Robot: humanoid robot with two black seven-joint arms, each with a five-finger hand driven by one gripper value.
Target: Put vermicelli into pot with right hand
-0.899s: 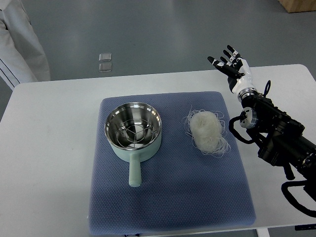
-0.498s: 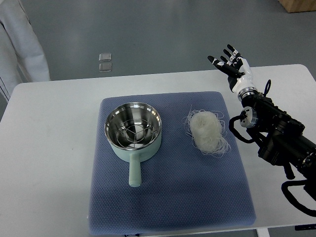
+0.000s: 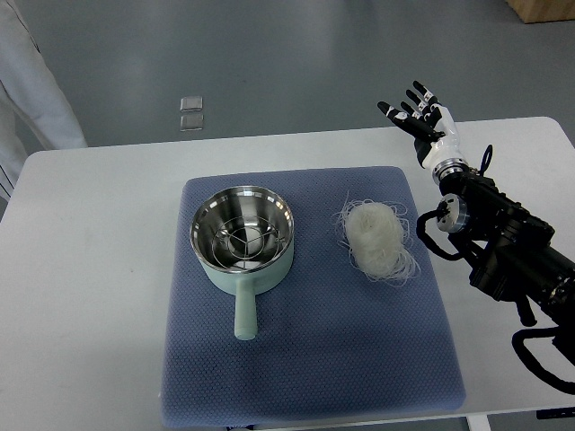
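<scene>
The fingers of my right gripper need to next go to the far half (image 3: 376,224) of the white vermicelli bundle beside the pot and close there.
A pale green pot (image 3: 243,235) with a steel inside and a wire rack stands on the left half of the blue mat (image 3: 305,359), its handle pointing toward me. A white bundle of vermicelli (image 3: 375,238) lies on the mat to the pot's right. My right hand (image 3: 417,115) hovers over the table's far edge, up and to the right of the vermicelli, fingers spread and holding nothing. Its black arm runs in from the right edge. No left arm shows.
The white table (image 3: 90,269) carries the mat. A person in white clothing (image 3: 31,81) stands at the far left corner. Grey floor with two small plates (image 3: 191,112) lies beyond the table.
The person at the far left has shifted slightly. My right hand, the pot and the vermicelli have not moved.
</scene>
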